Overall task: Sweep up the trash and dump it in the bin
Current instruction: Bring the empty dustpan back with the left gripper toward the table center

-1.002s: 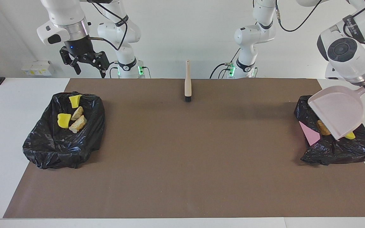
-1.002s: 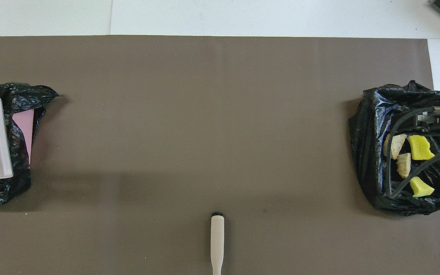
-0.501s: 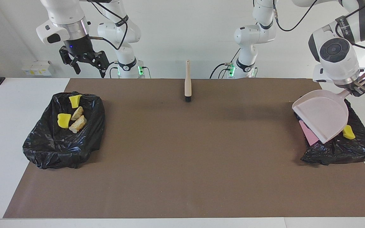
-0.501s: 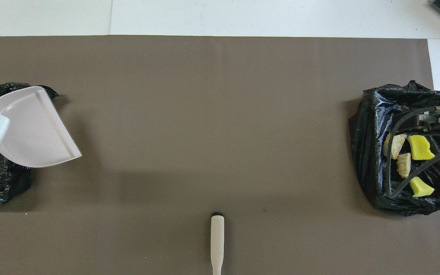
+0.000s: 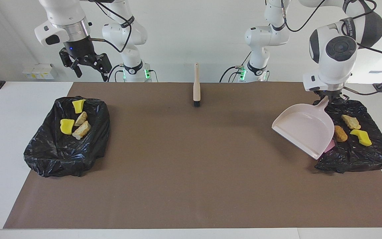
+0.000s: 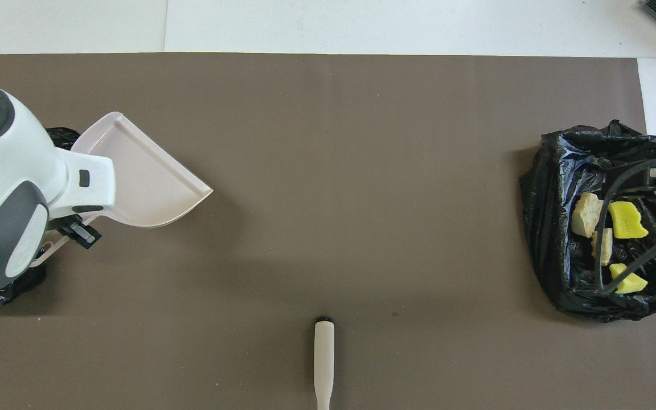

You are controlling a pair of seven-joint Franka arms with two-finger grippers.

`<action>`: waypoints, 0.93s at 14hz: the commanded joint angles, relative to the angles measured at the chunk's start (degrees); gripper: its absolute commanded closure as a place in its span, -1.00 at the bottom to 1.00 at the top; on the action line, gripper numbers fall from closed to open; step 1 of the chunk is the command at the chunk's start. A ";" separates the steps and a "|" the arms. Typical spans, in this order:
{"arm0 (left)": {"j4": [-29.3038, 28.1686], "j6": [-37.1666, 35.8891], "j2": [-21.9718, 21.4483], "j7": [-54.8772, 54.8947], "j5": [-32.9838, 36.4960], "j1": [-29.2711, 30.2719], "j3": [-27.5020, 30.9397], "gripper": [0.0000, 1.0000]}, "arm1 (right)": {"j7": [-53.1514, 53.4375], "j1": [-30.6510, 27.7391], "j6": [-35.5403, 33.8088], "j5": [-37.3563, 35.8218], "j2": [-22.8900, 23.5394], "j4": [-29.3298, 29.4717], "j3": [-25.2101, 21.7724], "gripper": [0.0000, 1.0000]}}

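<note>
My left gripper will let go of the pale pink dustpan on the open brown mat point(image 6: 310, 173), at a spot that lies well past the brush.
My left gripper point(image 5: 331, 98) is shut on the handle of a pale pink dustpan point(image 5: 302, 131), which hangs tilted over the mat beside the black bag bin point(image 5: 353, 159) at the left arm's end. From overhead the dustpan point(image 6: 140, 176) looks bare. In that bin lie trash pieces: a beige chunk point(image 5: 350, 121), an orange-brown chunk point(image 5: 340, 133) and a yellow piece point(image 5: 361, 137). My right gripper point(image 5: 92, 72) hangs open and holds nothing, high over the other black bin point(image 5: 61, 159), which holds yellow pieces point(image 5: 66, 126) and beige chunks point(image 5: 82, 129).
A brush with a pale handle point(image 5: 196, 86) lies on the brown mat point(image 5: 191, 166) near the robots, midway between the arms. A pink sheet corner point(image 5: 330, 145) peeks from under the dustpan at the bin's rim. The right arm's cables point(image 6: 618, 188) hang over its bin.
The left arm has swung the dustpan off the bin and toward the middle of the mat, uncovering the trash in the bin. The right gripper has risen a little.
</note>
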 commanded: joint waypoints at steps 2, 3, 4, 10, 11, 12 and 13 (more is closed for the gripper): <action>-0.51 3.13 -1.74 -14.52 -7.77 -5.47 0.86 1.00 | -2.04 11.93 -1.47 0.22 -0.58 0.44 -13.95 -1.00; -0.51 4.71 -1.65 -18.99 -8.66 -7.39 0.34 1.00 | -2.04 11.95 -1.82 0.92 -0.58 0.44 -14.24 -1.00; -0.25 5.86 -1.31 -23.74 -9.02 -8.37 0.16 1.00 | -2.04 11.60 -2.35 1.01 -0.58 0.44 -14.24 -1.00; 0.11 15.61 1.77 -39.25 -16.40 -11.98 -0.63 1.00 | -3.18 8.00 -3.23 0.93 -0.50 0.53 -10.64 -1.00; 0.11 16.67 2.99 -39.25 -17.01 -12.33 -0.81 1.00 | -4.40 8.00 -3.23 1.19 -0.50 0.53 -10.73 -1.00; 0.11 18.25 4.22 -39.43 -17.46 -13.29 -0.81 1.00 | -5.46 7.91 -3.14 1.10 -0.50 0.53 -10.73 -1.00; 0.11 20.53 5.89 -40.30 -17.55 -14.26 -0.81 1.00 | -5.73 8.43 -3.14 1.19 -0.50 0.53 -11.16 -1.00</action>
